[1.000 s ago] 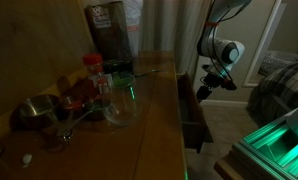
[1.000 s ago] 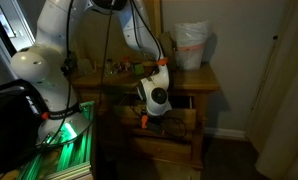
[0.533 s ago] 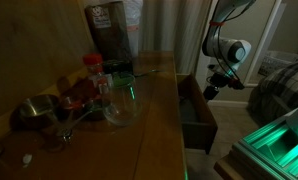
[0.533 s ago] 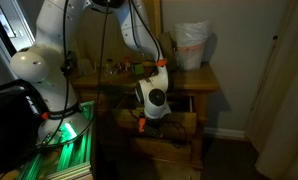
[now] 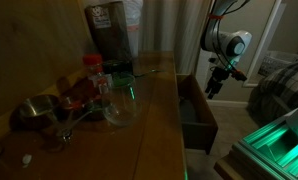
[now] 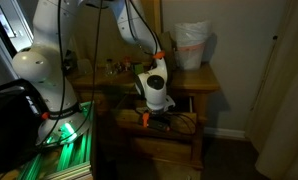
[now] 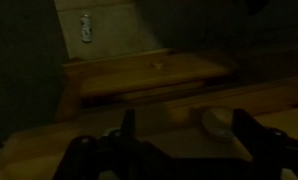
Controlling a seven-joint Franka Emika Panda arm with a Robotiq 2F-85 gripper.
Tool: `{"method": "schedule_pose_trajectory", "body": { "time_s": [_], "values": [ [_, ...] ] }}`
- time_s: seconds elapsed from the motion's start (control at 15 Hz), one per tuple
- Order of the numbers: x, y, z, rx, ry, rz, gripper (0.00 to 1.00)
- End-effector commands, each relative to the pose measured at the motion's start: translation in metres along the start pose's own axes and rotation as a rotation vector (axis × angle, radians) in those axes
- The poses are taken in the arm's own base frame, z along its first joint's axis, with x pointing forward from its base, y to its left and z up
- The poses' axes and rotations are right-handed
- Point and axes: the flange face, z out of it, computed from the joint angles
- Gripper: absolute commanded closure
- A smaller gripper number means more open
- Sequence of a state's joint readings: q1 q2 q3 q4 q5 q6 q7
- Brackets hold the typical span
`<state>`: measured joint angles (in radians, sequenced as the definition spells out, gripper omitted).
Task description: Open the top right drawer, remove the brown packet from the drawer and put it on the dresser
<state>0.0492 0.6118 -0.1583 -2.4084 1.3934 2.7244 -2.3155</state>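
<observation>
Next, I reach into the open drawer's far end [image 5: 186, 88], near the dresser's edge, and close my gripper on the brown packet there.
In both exterior views the top right drawer [image 5: 197, 118] [image 6: 161, 120] stands pulled out from the dresser [image 5: 157, 125] [image 6: 197, 82], and its inside is dark. My gripper [image 5: 213, 87] hangs just above and outside the drawer's front panel, touching nothing. In the wrist view its two dark fingers [image 7: 127, 126] stand wide apart, so the gripper [image 7: 189, 128] is open and empty, over pale wood with a round pale knob [image 7: 217, 120] below it.
On the dresser top stand a tall brown printed bag [image 5: 109, 30], a red-lidded jar [image 5: 93, 72], a glass bowl [image 5: 121, 106] and a metal bowl [image 5: 34, 112]. A white bag [image 6: 192, 45] stands at one end. A bed [image 5: 281, 85] lies beyond the drawer, and a green-lit unit [image 5: 279, 140], my base, stands nearer the camera.
The drawer has slid further out of the dresser. My gripper has let go of its front, opened wide and risen a little.
</observation>
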Motion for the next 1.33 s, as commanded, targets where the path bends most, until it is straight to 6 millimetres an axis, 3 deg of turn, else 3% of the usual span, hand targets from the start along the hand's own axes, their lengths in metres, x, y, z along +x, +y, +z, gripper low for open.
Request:
{"method": "schedule_pose_trajectory", "body": {
  "time_s": [0.0, 0.47, 0.93, 1.13, 1.27],
  "values": [
    [0.026, -0.011, -0.025, -0.100, -0.093, -0.060, 0.00],
    [0.068, -0.037, -0.042, -0.264, -0.224, -0.128, 0.00],
    [0.060, -0.042, -0.057, -0.357, -0.326, -0.164, 0.00],
    [0.066, -0.047, -0.064, -0.378, -0.304, -0.125, 0.00],
    [0.090, -0.055, -0.074, -0.302, -0.188, -0.135, 0.00]
  ]
}}
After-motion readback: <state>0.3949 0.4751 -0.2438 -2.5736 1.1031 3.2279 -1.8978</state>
